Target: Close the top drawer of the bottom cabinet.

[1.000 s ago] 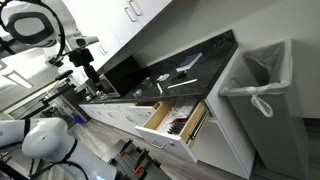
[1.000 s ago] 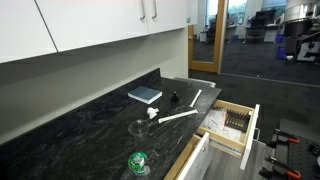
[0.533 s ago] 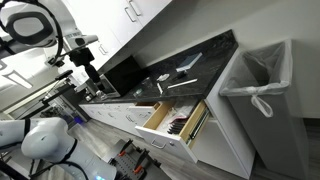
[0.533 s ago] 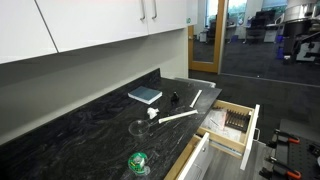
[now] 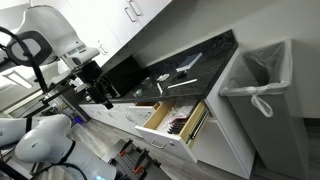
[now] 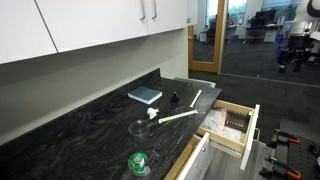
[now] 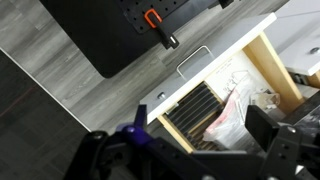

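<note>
The top drawer's white front (image 5: 168, 148) (image 7: 171, 85), between its handle and the round lock, is the next place for my gripper to go and close to push.
The top drawer (image 5: 176, 122) stands pulled far out of the bottom cabinet (image 5: 120, 115), a long white unit under a black speckled counter (image 5: 190, 62). It shows a white front, pale wood sides and dark utensils inside. It also shows in an exterior view (image 6: 232, 122). In the wrist view the drawer (image 7: 196, 106) lies below the camera, with a dark slatted tray and a clear plastic bag inside. My gripper (image 7: 190, 150) is open and empty, its dark fingers (image 7: 285, 135) wide apart. In an exterior view the gripper (image 5: 103, 92) hangs well to the left of the drawer, apart from it.
A grey bin with a white liner (image 5: 258, 88) stands against the cabinet's end. On the counter lie a blue-grey book (image 6: 145, 95), a white utensil (image 6: 177, 117) and a green object (image 6: 137, 161). White wall cabinets (image 6: 100, 25) hang above. Black equipment (image 7: 120, 30) stands on the grey floor.
My arm has swung down and toward the cabinet front. In an exterior view the gripper now sits lower and further right. The drawer has not moved.
</note>
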Robot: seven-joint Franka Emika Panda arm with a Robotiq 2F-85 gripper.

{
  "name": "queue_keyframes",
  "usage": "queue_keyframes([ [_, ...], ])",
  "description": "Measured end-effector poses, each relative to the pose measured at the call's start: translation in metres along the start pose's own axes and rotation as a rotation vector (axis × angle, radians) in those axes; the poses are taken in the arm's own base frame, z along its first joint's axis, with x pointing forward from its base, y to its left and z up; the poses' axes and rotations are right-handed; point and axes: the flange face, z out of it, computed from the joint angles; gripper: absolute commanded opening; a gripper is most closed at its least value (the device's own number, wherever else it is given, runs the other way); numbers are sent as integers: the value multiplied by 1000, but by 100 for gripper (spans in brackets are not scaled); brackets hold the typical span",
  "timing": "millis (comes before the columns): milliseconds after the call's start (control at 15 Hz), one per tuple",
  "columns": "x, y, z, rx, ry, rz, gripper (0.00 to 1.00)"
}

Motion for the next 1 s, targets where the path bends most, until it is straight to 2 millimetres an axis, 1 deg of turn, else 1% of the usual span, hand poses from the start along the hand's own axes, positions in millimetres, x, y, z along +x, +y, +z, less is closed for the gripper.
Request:
queue_keyframes([
  [133, -1, 24, 30, 7, 24, 106, 100],
  [200, -2, 33, 48, 18, 36, 161, 100],
  [267, 0, 42, 60, 24, 50, 214, 100],
  [333, 1, 45, 64, 22, 45, 220, 100],
  [667, 3, 43, 60, 19, 52, 215, 100],
  [800, 4, 45, 61, 28, 49, 249, 100],
  [867, 4, 46, 63, 41, 41, 280, 100],
  [1000, 7, 49, 74, 97, 4, 354, 100],
])
